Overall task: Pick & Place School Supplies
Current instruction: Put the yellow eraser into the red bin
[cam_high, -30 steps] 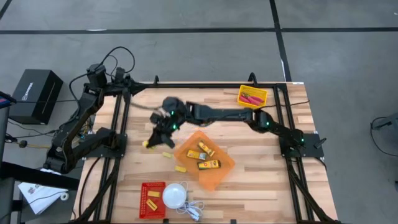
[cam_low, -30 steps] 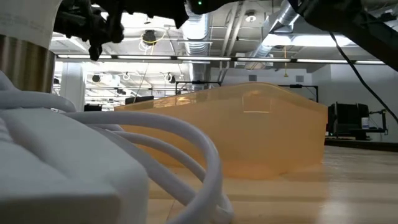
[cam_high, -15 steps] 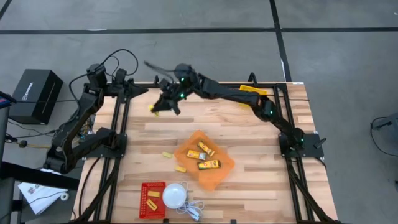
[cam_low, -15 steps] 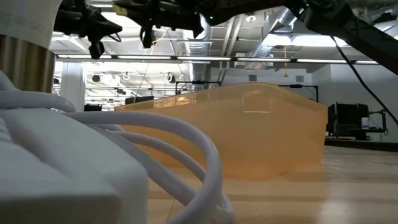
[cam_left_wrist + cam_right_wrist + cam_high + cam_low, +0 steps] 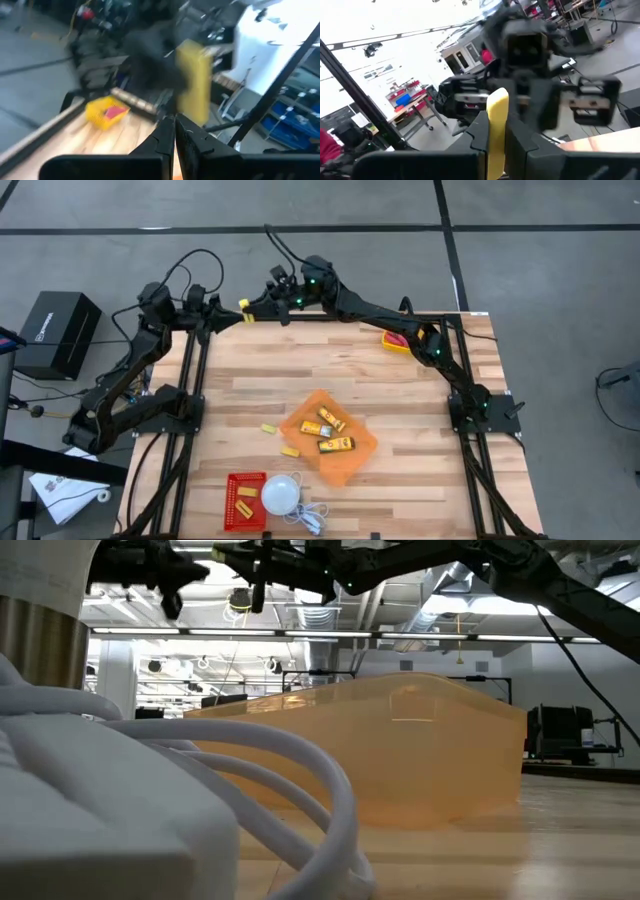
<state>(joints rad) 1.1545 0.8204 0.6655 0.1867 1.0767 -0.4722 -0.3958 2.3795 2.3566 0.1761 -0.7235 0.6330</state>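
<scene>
My left gripper's fingers are shut and point at the yellow block in my right gripper. My left gripper should open first, then take the block's loose end (image 5: 197,107).
My right gripper (image 5: 250,305) reaches over the table's far left corner and is shut on a small yellow block (image 5: 243,304). My left gripper (image 5: 218,317) hovers just to the left of it, shut, pointing at the block (image 5: 192,95) without touching it. Three orange-yellow packets (image 5: 330,430) lie in the orange tray (image 5: 350,465). Red-handled scissors (image 5: 397,338) lie in the yellow bin (image 5: 405,345), partly under the right arm. Two yellow blocks (image 5: 268,429) (image 5: 290,451) lie flat on the table, and more sit in the red bin (image 5: 244,500). My right gripper pinches the yellow block (image 5: 496,125) between its two fingers (image 5: 479,131). The block's free end sticks out past the fingertips. The fingers come about level, pointing toward the table's left side. The block is lifted clear, high over the far left corner.
A white dome (image 5: 282,493) with its cord (image 5: 250,755) sits at the near edge beside the red bin. The orange tray (image 5: 400,750) stands mid-table. The right arm (image 5: 370,315) stretches along the far edge. Bare wood lies on the table's left and right sides.
My right gripper has risen from low over the table left of the orange tray and swung to the far left corner, carrying the yellow block lifted clear. It now faces my left gripper.
</scene>
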